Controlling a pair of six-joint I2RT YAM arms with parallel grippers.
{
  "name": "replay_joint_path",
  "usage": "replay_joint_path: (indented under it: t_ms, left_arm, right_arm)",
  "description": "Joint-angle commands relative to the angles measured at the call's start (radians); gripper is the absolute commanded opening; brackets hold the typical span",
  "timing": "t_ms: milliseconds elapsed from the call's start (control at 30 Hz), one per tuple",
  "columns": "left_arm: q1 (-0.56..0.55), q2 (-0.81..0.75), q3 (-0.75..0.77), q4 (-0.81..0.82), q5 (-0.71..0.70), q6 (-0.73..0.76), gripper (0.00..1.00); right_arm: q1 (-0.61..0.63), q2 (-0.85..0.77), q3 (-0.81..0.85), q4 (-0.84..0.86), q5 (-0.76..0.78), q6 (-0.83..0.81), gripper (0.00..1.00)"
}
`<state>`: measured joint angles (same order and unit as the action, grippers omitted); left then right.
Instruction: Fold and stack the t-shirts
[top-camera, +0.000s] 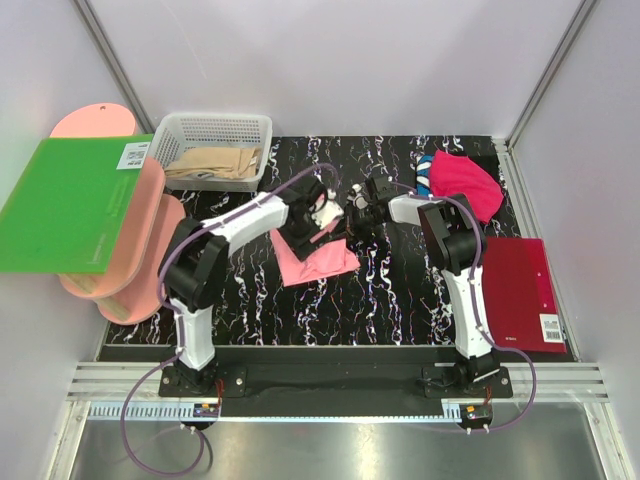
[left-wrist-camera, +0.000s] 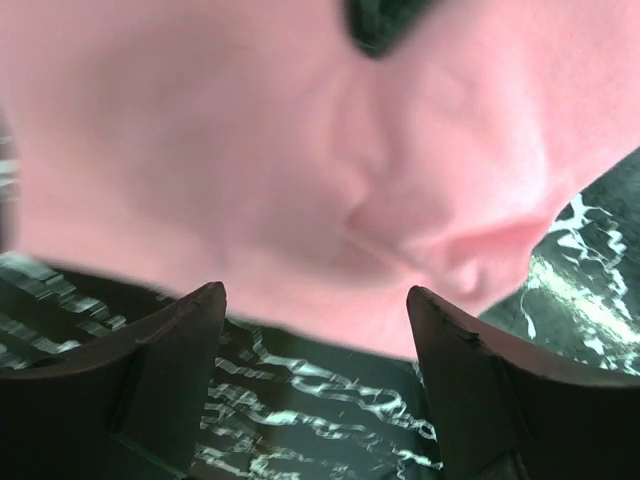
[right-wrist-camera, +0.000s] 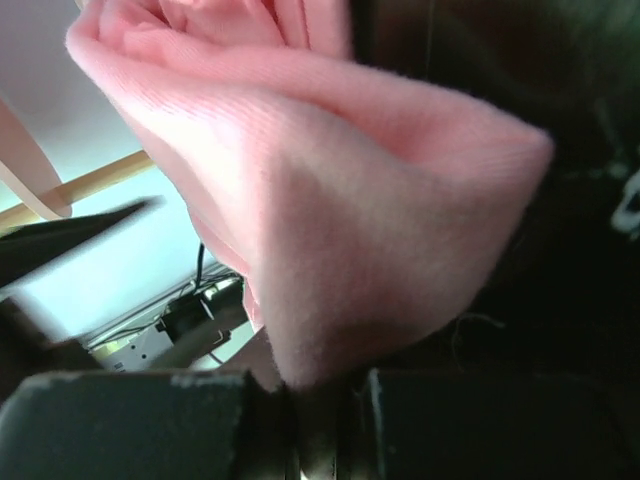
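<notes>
Next, the right gripper releases the salmon-pink t-shirt atop the folded magenta t-shirt (top-camera: 459, 188).
The salmon-pink t-shirt (top-camera: 318, 263) lies bunched on the black marbled table (top-camera: 400, 300) at the middle. One part of it is lifted up to the two grippers. My right gripper (top-camera: 351, 214) is shut on a fold of the pink shirt (right-wrist-camera: 330, 220), and the cloth is pinched between its fingers (right-wrist-camera: 130, 420). My left gripper (top-camera: 326, 214) is open right beside it. Its fingertips (left-wrist-camera: 205, 300) stand wide apart at the lower edge of the pink cloth (left-wrist-camera: 280, 150), not closed on it. The magenta t-shirt (top-camera: 466, 184) lies crumpled at the back right, with a bit of the blue one (top-camera: 425, 166) under it.
A white basket (top-camera: 216, 127) with beige cloth stands at the back left. A green board (top-camera: 70, 205) rests on pink shelves (top-camera: 140, 240) at the left. A dark-red board (top-camera: 516, 290) lies at the right edge of the table.
</notes>
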<state>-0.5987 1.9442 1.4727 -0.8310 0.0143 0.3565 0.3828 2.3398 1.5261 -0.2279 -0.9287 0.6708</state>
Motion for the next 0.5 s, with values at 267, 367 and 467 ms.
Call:
replay_joint_path:
  t_ms: [267, 367, 467]
  left_arm:
    - [0.285, -0.507, 0.154, -0.155, 0.058, -0.013, 0.99]
    - [0.307, -0.600, 0.028, -0.154, 0.050, 0.004, 0.99]
    - [0.313, -0.671, -0.083, -0.138, 0.047, -0.002, 0.98]
  right_arm:
    - [-0.090, -0.142, 0.078, -0.053, 0.007, 0.009, 0.00]
    - [-0.152, -0.152, 0.117, -0.054, -0.010, 0.024, 0.00]
    - [-0.208, -0.165, 0.169, -0.071, -0.021, 0.023, 0.00]
